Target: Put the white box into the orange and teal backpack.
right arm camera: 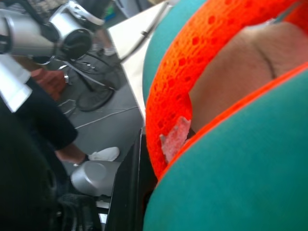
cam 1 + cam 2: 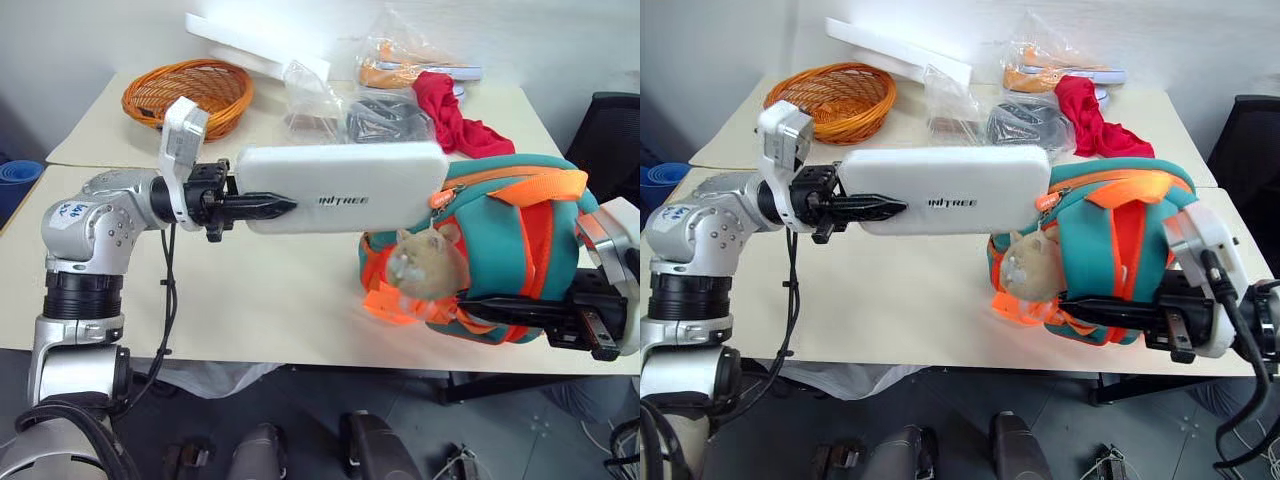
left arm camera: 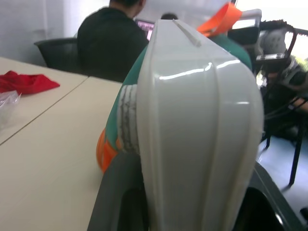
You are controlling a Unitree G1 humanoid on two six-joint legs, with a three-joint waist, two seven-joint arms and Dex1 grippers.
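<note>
My left gripper will let go of the white box inside the backpack's zippered opening (image 2: 460, 175), behind the beige plush toy.
The white box (image 2: 345, 190) hangs level above the table, on its edge, dark lettering facing the front, with my left gripper (image 2: 270, 207) shut on its left end. Its right end reaches the top opening of the orange and teal backpack (image 2: 510, 250), which lies on the table's right side with a beige plush toy (image 2: 430, 262) on its front. In the left wrist view the box (image 3: 197, 125) stands close in front of the backpack (image 3: 126, 91). My right gripper (image 2: 470, 303) is shut on the backpack's lower front edge. The right wrist view shows orange mesh (image 1: 178, 96) and teal fabric pressed close.
At the back of the table (image 2: 250, 300) sit an orange wicker basket (image 2: 188, 93), a white foam slab (image 2: 255, 45), plastic bags (image 2: 380, 115) and a red cloth (image 2: 450, 115). A black chair (image 2: 610, 130) stands at the right. A person (image 3: 110, 43) sits beyond the table.
</note>
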